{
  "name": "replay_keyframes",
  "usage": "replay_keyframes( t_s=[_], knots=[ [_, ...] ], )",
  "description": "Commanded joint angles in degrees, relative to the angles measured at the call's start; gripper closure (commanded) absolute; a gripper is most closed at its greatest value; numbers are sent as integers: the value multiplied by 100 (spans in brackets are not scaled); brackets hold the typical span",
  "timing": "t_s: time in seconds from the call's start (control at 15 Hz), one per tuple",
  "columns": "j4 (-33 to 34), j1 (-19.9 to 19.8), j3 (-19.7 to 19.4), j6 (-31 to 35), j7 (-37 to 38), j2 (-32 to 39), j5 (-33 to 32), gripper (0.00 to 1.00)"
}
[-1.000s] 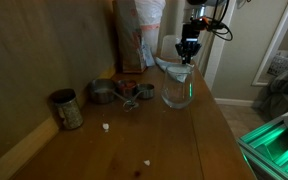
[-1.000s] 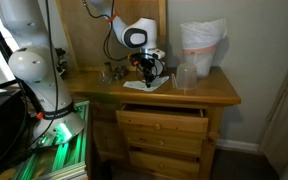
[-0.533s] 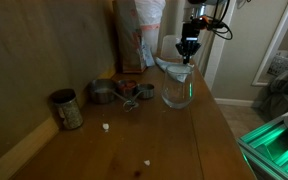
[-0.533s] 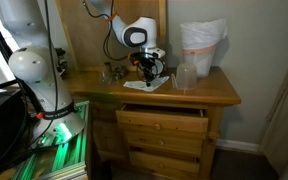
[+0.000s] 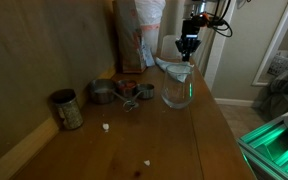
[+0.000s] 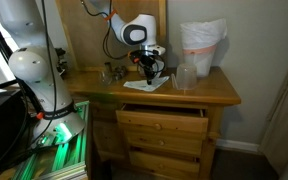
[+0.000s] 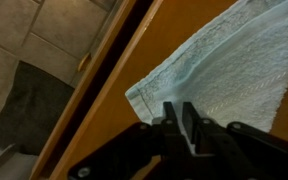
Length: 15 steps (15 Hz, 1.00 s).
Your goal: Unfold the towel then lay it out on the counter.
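The edge of the towel's folded upper layer sits just past the gripper's fingertips, so the robot should open it, pinch the layer's near corner [image 7: 176, 97] and lift it.
The towel [image 7: 229, 60], a thin pale white-blue cloth, lies on the brown wooden counter [image 7: 104, 110] close to its edge. It also shows in both exterior views [image 5: 174, 69] [image 6: 146, 86]. My gripper [image 7: 178, 108] is right over the towel's near hem, its two fingers nearly together and pinching the cloth's edge. In both exterior views the gripper [image 5: 188, 47] [image 6: 151, 70] hangs just above the towel. Most of the towel rests flat on the counter [image 5: 134, 140] [image 6: 199, 94].
A clear round glass vessel [image 5: 177, 92] [image 6: 186, 77] stands beside the towel. A tall pale-and-orange bag [image 5: 139, 35] [image 6: 202, 45] stands behind it. Metal cups [image 5: 102, 94] and a tin [image 5: 66, 108] sit by the wall. An open drawer [image 6: 164, 117] juts out below the counter.
My gripper has risen very slightly over the towel. Nothing else has moved.
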Motion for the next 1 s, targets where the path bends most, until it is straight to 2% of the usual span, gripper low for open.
replay_keyframes(
  t_s=[0.0,0.13,0.27,0.33,0.4,0.53,0.87,0.93],
  knots=[
    [-125,-11,-15,-29,4,-231,-184,92],
    [-133,1,3,-82,-4,-302,-171,100],
    [-132,-3,-5,-86,45,-309,-317,97],
    [-138,-8,-8,-94,85,-303,-395,74],
    [-143,-10,-8,-101,84,-267,-435,71],
    [-168,-3,2,-81,61,-219,-439,60],
    [-275,54,55,-65,28,-155,-384,24],
    [-288,60,65,-56,25,-149,-370,46]
  ],
)
